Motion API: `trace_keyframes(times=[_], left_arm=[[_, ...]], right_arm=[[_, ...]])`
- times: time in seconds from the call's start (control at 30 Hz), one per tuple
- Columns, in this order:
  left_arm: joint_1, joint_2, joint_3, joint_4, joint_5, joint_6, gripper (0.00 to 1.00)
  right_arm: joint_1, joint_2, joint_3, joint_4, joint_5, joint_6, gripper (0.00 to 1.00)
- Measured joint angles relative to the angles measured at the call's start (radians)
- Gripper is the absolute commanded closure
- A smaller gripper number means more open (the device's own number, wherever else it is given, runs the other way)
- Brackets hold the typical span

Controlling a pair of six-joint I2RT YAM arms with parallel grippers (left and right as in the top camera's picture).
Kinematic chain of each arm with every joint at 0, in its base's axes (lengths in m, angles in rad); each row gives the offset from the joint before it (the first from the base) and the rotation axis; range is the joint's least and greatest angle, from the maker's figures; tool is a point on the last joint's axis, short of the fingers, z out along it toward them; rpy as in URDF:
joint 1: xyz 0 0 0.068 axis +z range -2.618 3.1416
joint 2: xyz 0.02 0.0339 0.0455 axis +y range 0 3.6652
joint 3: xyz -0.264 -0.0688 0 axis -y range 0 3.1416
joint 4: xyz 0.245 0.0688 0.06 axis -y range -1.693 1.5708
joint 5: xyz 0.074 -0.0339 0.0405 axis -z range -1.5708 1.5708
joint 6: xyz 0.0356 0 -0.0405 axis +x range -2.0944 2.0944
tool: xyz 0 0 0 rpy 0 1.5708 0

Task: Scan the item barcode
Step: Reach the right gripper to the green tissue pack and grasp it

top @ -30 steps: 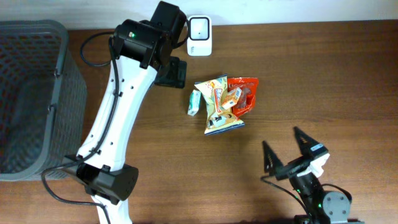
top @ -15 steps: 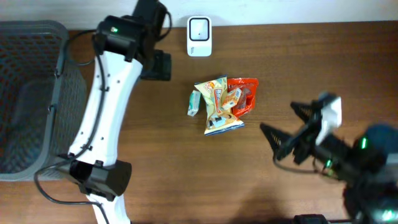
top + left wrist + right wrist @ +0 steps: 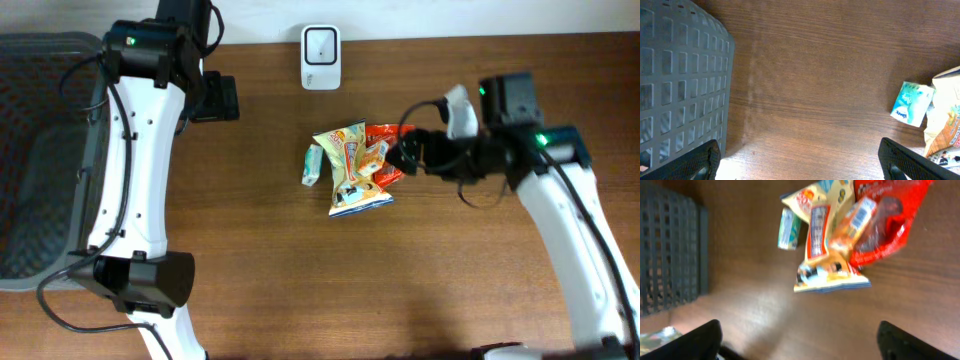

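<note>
The robot's right gripper will next go to the near half (image 3: 310, 174) (image 3: 787, 237) of the small green-white packet beside the yellow snack bag and close there.
A pile of items lies mid-table: a yellow snack bag (image 3: 350, 172), a red bag (image 3: 393, 145), a small orange packet (image 3: 372, 155) on top and a small green-white packet (image 3: 313, 165) to its left. The white barcode scanner (image 3: 320, 45) stands at the far edge. My right gripper (image 3: 403, 158) is open just right of the red bag, holding nothing. In the right wrist view (image 3: 802, 342) the yellow bag (image 3: 825, 245) and red bag (image 3: 885, 225) lie ahead of it. My left gripper (image 3: 226, 98) is open over bare wood, and in its wrist view (image 3: 802, 165) the green-white packet (image 3: 912, 102) lies to the right.
A grey mesh basket (image 3: 60, 60) fills the table's left side, and its wall (image 3: 680, 75) is close to my left finger. It also shows in the right wrist view (image 3: 670, 255). Cables trail from both arms.
My right arm has swung up from the table's front edge to just right of the red bag. My left arm has moved left, away from the scanner toward the basket.
</note>
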Motion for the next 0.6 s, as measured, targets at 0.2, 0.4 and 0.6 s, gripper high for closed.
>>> trace_keyframes(times=[0.2, 0.4, 0.6], left_arm=[[0.000, 0.000, 0.000, 0.000, 0.000, 0.000, 0.01], [0.000, 0.000, 0.000, 0.000, 0.000, 0.000, 0.01], [0.000, 0.000, 0.000, 0.000, 0.000, 0.000, 0.01]], right_arm=[[0.173, 0.208, 0.014, 0.243, -0.027, 0.018, 0.30], [0.322, 0.350, 0.017, 0.460, 0.084, 0.157, 0.21], [0.337, 0.447, 0.017, 0.567, 0.142, 0.198, 0.22]])
